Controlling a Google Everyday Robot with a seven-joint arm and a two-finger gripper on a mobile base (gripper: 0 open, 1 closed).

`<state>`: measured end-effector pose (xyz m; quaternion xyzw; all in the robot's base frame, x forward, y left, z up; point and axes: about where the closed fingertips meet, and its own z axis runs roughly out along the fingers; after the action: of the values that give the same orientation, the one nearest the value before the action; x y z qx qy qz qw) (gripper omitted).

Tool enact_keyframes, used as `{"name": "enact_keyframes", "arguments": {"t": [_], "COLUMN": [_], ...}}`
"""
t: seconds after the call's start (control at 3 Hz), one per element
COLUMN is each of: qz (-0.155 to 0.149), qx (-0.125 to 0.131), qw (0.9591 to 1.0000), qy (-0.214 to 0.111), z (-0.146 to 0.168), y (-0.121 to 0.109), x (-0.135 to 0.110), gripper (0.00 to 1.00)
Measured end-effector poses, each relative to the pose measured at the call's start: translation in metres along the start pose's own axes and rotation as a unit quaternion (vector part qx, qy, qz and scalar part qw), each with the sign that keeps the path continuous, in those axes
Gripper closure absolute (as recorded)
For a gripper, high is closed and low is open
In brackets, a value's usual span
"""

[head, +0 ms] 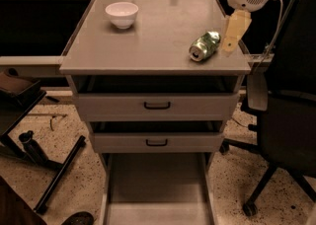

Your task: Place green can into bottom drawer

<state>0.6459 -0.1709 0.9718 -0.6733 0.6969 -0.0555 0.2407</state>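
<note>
Next, my gripper moves to the green can's body (pixel 208 42), behind the can's silver end, and closes on it there.
The green can (pixel 204 46) lies on its side on the right part of the grey cabinet top (pixel 158 36), its silver end facing the front. My gripper (pixel 233 32) hangs from the white arm at the top right, just right of the can and a little above the top. The bottom drawer (pixel 157 189) is pulled out at the foot of the cabinet, a flat grey tray with nothing in it.
A white bowl (pixel 122 14) stands at the back left of the cabinet top. Two grey-fronted drawers (pixel 157 104) with black handles sit above the open drawer. A black office chair (pixel 284 110) stands at the right. A black stand's legs (pixel 54 169) lie on the floor at the left.
</note>
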Motion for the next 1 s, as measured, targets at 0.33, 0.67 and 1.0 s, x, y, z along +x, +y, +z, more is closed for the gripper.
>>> {"name": "enact_keyframes", "arguments": {"t": [0.33, 0.67, 1.0], "qz": [-0.026, -0.047, -0.061], "qx": [0.014, 0.027, 0.029], "qw": [0.9996, 0.9983, 0.9968], "qy": [-0.004, -0.019, -0.044], "z": [0.027, 0.053, 0.080], "y": [-0.032, -0.059, -0.075], "x": [0.004, 0.009, 0.014], "gripper": [0.00, 0.00, 0.00]}}
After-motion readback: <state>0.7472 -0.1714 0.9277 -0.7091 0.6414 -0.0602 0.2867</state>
